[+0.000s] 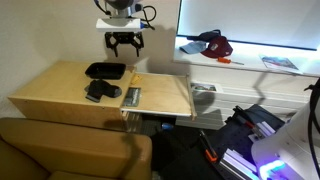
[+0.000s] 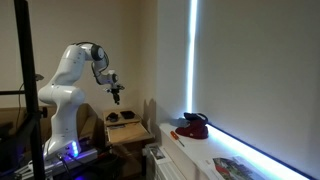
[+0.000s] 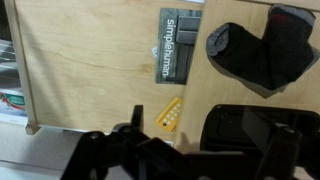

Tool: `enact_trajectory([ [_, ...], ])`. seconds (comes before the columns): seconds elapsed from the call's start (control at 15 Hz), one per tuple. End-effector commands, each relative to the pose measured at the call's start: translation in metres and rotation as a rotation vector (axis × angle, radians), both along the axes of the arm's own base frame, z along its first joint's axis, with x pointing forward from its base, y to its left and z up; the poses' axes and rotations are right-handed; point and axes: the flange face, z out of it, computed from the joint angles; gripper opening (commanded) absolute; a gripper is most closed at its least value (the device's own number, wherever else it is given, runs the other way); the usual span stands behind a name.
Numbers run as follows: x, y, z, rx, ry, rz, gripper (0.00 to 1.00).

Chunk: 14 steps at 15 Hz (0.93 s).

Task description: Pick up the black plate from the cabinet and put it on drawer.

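My gripper goes to the black plate next. Then it should close on the plate's short edge (image 1: 123, 72) (image 3: 206, 128) that faces the drawer, beside the small yellow piece.
The black plate (image 1: 105, 70) lies on the far part of the light-wood cabinet top (image 1: 50, 92). It also shows at the bottom right of the wrist view (image 3: 250, 125) and as a dark shape in an exterior view (image 2: 126, 116). My gripper (image 1: 125, 44) hangs open and empty in the air above and a little behind the plate; it also shows in an exterior view (image 2: 118, 98). In the wrist view its dark fingers (image 3: 205, 150) frame the bottom edge. The pale drawer panel (image 1: 165, 95) adjoins the cabinet top beside the plate.
A lumpy black object (image 1: 100, 91) (image 3: 265, 45), a dark labelled strip (image 1: 131, 96) (image 3: 182, 45) and a small yellow piece (image 3: 170, 117) lie on the wood. A white counter (image 1: 250, 55) holds a red-and-black item (image 1: 215, 45). A brown seat (image 1: 70, 150) stands in front.
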Motion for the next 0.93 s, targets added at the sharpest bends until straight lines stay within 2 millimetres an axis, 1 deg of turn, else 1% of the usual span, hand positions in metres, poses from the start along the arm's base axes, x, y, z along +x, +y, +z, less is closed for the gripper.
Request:
enact_trajectory([
  [0.0,-0.004,-0.003,-0.022,-0.046,0.020,-0.003,1.00],
  [0.07,0.006,-0.002,-0.043,-0.045,-0.014,-0.049,1.00],
  [0.2,0.024,0.007,-0.071,-0.021,-0.073,-0.135,1.00],
  [0.4,0.050,0.020,-0.105,0.015,-0.165,-0.239,1.00],
  [0.53,0.067,0.022,-0.119,0.023,-0.221,-0.302,1.00],
  [0.67,0.084,0.018,-0.128,0.030,-0.261,-0.376,1.00],
  [0.8,0.098,0.015,-0.130,0.058,-0.258,-0.455,1.00],
  [0.87,0.082,0.015,-0.129,0.035,-0.241,-0.403,1.00],
])
